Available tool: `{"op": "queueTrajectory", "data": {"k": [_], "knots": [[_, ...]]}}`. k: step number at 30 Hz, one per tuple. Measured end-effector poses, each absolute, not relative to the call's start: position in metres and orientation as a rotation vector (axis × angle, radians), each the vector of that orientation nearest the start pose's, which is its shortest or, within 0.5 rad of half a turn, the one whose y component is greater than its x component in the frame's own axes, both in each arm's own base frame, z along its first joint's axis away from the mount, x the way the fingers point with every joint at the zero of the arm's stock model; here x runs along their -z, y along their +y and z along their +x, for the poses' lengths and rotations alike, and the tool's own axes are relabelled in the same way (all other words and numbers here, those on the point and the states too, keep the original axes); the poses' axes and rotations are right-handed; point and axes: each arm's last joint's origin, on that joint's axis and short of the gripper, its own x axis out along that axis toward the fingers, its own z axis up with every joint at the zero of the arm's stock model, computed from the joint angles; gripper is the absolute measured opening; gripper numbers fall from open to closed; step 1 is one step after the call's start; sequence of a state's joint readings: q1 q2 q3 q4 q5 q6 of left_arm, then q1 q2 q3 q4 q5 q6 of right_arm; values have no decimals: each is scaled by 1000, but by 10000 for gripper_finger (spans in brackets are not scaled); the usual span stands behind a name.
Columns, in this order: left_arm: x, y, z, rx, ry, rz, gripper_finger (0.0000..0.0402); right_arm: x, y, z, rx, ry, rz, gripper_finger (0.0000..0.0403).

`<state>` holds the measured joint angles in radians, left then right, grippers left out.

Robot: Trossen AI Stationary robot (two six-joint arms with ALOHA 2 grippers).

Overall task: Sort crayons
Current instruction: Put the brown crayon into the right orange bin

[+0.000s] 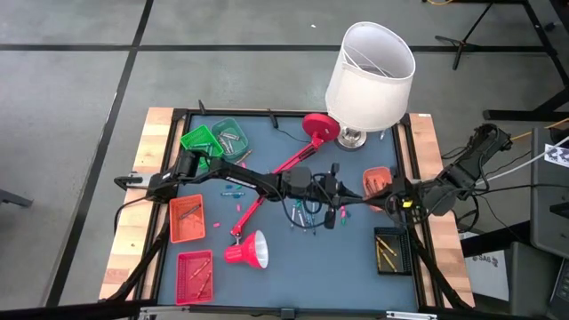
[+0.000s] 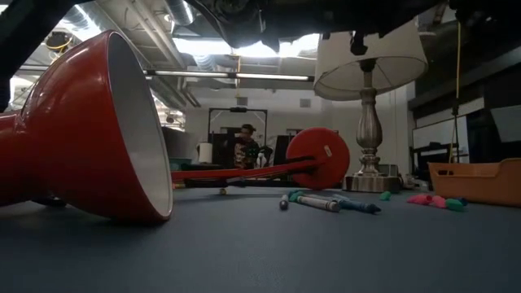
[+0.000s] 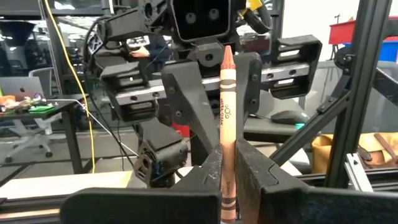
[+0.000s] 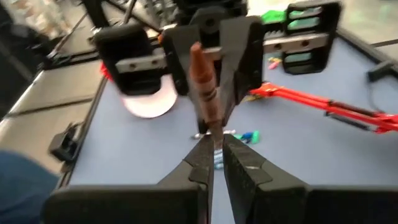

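Note:
My right fingertips barely meet the crayon's lower end; I will open, move closer, then close around the crayon's body (image 4: pixel 210 102).
Above the middle of the table, my left gripper (image 1: pixel 320 188) (image 1: pixel 347 197) and my right gripper meet tip to tip. Between them stands one orange-brown crayon (image 3: pixel 227 106), tip up and roughly upright, and each gripper is shut on it. The left wrist view has the right gripper close behind the crayon. The right wrist view has the same crayon (image 4: pixel 205 87) in front of the left gripper. Several loose crayons (image 2: pixel 330 202) lie flat on the blue mat below, with pink and teal stubs (image 2: pixel 435 200) farther right. My left gripper (image 3: pixel 227 158) pinches the crayon's lower part (image 3: pixel 228 171) between its two fingers, coming in about level from the table's left. The crayon rises above the fingertips, clear of the table. My right gripper (image 4: pixel 214 144) has the crayon's lower end (image 4: pixel 213 132) between its fingertips, coming from the table's right and slanting down. The crayon sticks up past the fingers, leaning slightly. Whether the pads press on it is hidden by the fingers.
A red desk lamp lies on the mat, its shade (image 1: pixel 249 252) near and its base (image 1: pixel 320 127) far. A white-shaded lamp (image 1: pixel 369 67) stands at the back. Bins ring the mat: green (image 1: pixel 203 142), orange (image 1: pixel 187 220), red (image 1: pixel 194 274), orange (image 1: pixel 377 180), black (image 1: pixel 391 252).

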<state>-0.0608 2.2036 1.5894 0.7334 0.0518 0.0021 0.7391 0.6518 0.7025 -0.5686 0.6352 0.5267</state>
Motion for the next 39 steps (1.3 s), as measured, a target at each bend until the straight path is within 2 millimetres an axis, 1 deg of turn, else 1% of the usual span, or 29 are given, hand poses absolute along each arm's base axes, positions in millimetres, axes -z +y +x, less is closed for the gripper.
{"op": "queueTrajectory", "data": {"k": [4,14,18,24,27,34,36,39], "knots": [[-236,-32,506,112,-119,2,7,-290,77,108,-49,435,182,33],[-236,-33,506,114,-119,2,7,-288,79,111,-30,444,179,33],[-236,-33,506,113,-119,1,7,-288,79,111,-17,444,227,33],[-235,-34,506,115,-108,1,7,-288,79,111,-19,446,229,35],[-234,-35,506,117,-99,2,7,-288,79,111,-19,446,230,56],[-231,-40,506,125,-70,1,7,-288,79,111,-19,446,230,140],[-231,-40,506,121,-67,1,7,-288,79,111,-19,447,229,155],[-231,-39,506,119,-66,1,7,-288,79,111,-20,446,225,166]]}}
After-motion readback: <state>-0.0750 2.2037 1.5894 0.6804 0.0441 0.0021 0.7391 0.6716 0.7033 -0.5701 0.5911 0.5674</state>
